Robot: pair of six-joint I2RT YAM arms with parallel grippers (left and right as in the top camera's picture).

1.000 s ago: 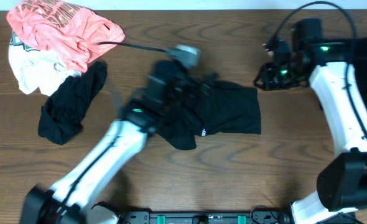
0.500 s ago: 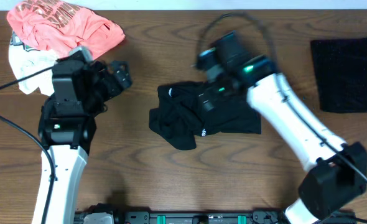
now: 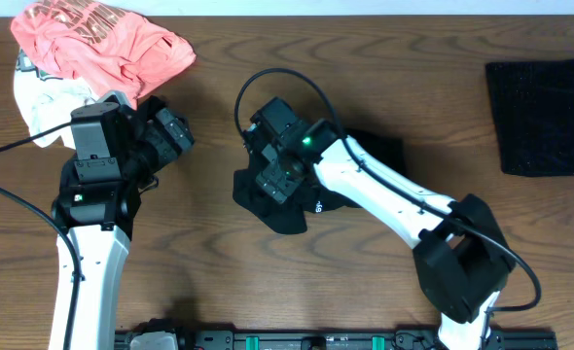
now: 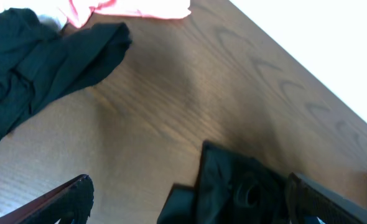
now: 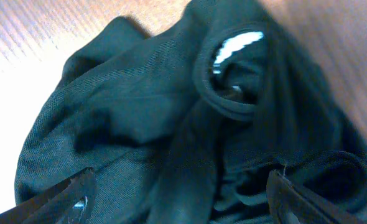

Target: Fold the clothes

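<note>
My right gripper closes next on the crumpled black garment's corner (image 3: 240,189) (image 5: 78,81) that is nearest my left gripper.
A crumpled black garment (image 3: 289,216) lies at the table's centre. My right gripper (image 3: 272,180) hangs low over its left part; in the right wrist view the jaws stand open (image 5: 183,199) with the dark cloth (image 5: 140,112) bunched between and below the fingers, not pinched. My left gripper (image 3: 180,131) is open at the left, apart from that garment, which shows ahead of it in the left wrist view (image 4: 233,186). A second black garment (image 4: 40,68) lies near the pink garment (image 3: 102,39) and the white garment (image 3: 36,112).
A flat folded black cloth (image 3: 545,117) lies at the far right. The pink and white pile fills the back left corner. The right arm's cable (image 3: 268,83) loops above the centre garment. The table's back edge runs along the top.
The left arm pulled back from the centre garment to the left. The right arm swung from the far right over the centre garment, and its jaws opened wide.
</note>
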